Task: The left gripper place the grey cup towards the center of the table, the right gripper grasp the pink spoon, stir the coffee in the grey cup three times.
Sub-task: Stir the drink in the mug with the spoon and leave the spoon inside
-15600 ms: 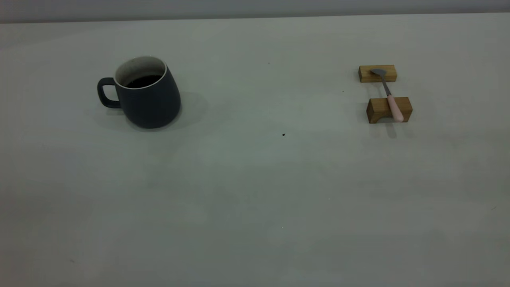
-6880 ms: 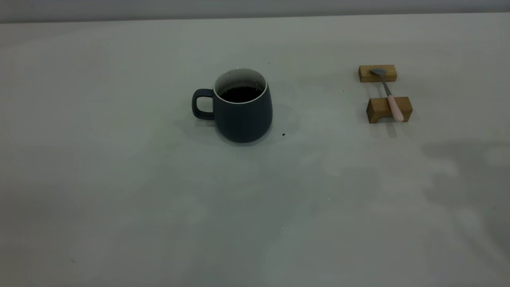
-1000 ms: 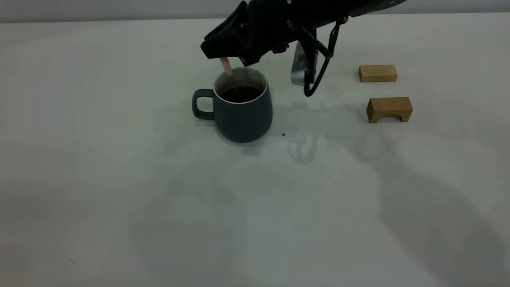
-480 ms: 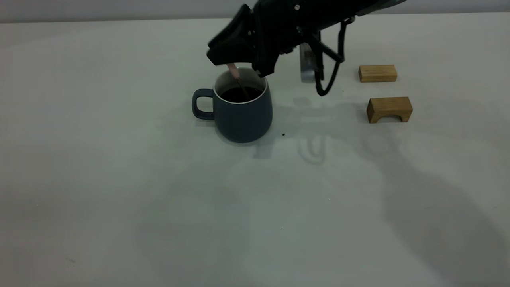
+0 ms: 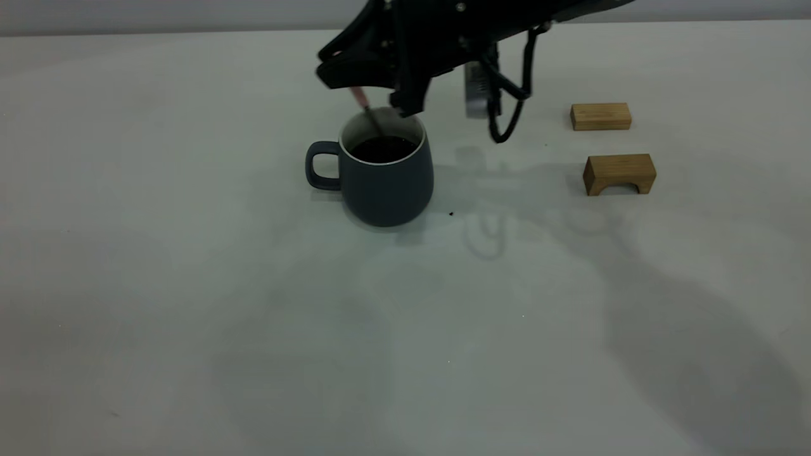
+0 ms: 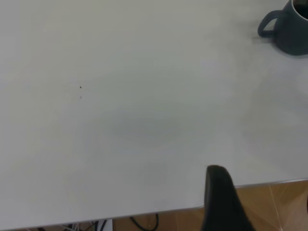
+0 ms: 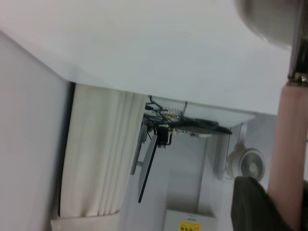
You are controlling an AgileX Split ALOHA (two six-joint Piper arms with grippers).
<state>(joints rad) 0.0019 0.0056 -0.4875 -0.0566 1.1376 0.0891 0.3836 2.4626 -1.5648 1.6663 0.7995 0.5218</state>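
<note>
Next, my right gripper lets go of the pink spoon against the grey cup's rim [image 5: 353, 143] beside the cup's handle, with the spoon's tip in the coffee.
The grey cup [image 5: 386, 183] stands upright near the middle of the table [image 5: 253, 304], handle to the left, with dark coffee [image 5: 383, 149] inside. My right gripper [image 5: 364, 85] reaches in from the upper right and hangs just above the cup's rim, shut on the pink spoon [image 5: 359, 95]. The spoon's metal neck slants down into the coffee and its bowl is hidden. In the right wrist view the pink spoon [image 7: 291, 144] sits between my right gripper's [image 7: 284, 204] fingers. My left gripper [image 6: 262, 192] is parked open off the table's edge, far from the grey cup [image 6: 291, 29].
Two tan wooden blocks, a flat one [image 5: 600, 116] and an arched one [image 5: 619, 173], sit at the right of the table. A looping black cable [image 5: 507, 107] hangs under the right arm between the cup and the blocks.
The right gripper has swung the spoon round inside the cup: rightward half a second ago, now back left and slightly higher. The blocks have stayed put, but the cup stands further right than at first.
</note>
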